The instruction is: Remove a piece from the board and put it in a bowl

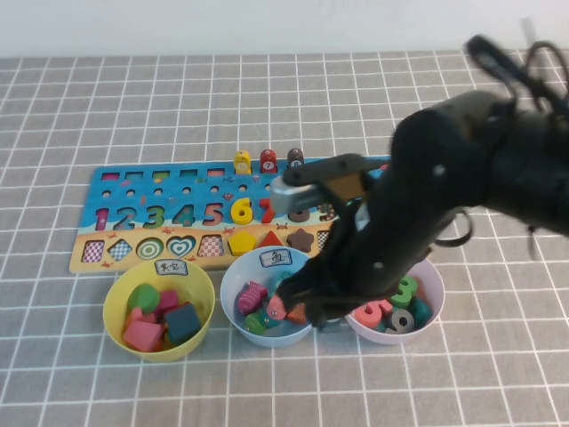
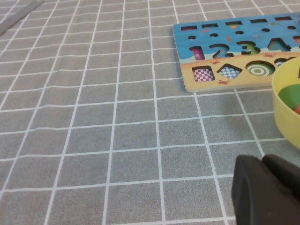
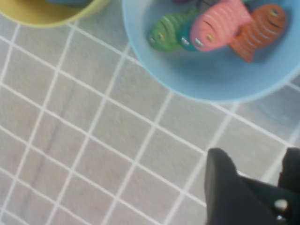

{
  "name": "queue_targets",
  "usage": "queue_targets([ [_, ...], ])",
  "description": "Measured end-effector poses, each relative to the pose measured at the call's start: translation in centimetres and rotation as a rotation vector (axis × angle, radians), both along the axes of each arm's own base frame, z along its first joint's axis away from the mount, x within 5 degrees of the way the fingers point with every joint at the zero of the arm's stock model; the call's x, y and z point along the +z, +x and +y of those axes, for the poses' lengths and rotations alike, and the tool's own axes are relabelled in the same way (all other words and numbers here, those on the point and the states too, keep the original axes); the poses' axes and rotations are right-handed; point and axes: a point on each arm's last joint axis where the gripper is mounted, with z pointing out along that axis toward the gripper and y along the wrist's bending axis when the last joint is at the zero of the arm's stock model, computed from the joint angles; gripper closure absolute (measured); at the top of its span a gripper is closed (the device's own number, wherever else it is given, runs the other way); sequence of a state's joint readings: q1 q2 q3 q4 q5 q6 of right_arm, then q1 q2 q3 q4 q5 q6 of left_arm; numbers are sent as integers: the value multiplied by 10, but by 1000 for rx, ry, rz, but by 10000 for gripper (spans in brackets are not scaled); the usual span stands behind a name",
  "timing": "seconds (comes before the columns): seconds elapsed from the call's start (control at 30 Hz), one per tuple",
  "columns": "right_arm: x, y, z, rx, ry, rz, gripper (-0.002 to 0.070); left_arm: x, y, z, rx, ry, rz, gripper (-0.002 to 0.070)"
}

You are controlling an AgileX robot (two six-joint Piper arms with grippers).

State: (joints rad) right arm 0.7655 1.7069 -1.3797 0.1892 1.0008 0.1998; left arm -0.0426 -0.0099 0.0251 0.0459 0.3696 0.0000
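My right gripper is to release the dark piece in the light blue bowl (image 1: 298,309) (image 3: 243,54). It will go between the pink fish and the orange fish.
My right gripper (image 3: 255,164) hangs low at the near right rim of the light blue bowl (image 1: 242,277), over the cloth just outside it. It is shut on a small dark piece with a white dot (image 3: 262,197). In the high view the right gripper (image 1: 313,311) and its black arm hide that piece. The bowl (image 3: 154,51) holds several fish pieces. The blue board (image 1: 133,209) lies behind the bowls, its right end under the arm. My left gripper (image 2: 265,161) is shut and empty, out of the high view on the near side, in front of the board (image 2: 234,51).
A yellow bowl (image 1: 116,302) of shape blocks stands left of the blue one, and a pale lavender bowl (image 1: 436,285) of numbers to its right. Yellow (image 1: 242,162), red (image 1: 268,161) and dark grey-brown (image 1: 295,158) blocks stand on the board's far edge.
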Motion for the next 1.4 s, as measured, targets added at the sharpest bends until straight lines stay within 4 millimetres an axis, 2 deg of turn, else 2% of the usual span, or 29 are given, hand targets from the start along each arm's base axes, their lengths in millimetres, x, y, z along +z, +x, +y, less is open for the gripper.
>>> queue_targets([
  [0.23,-13,4,25,-6,8,9,463,0,0,0,0,0,0,676],
  [0.4,-18,12,35,-38,20,6,463,0,0,0,2,-5,0,676],
  [1.0,-41,28,47,-72,20,-36,463,0,0,0,0,0,0,676],
  [1.4,-42,32,49,-72,37,-72,463,0,0,0,0,0,0,676],
])
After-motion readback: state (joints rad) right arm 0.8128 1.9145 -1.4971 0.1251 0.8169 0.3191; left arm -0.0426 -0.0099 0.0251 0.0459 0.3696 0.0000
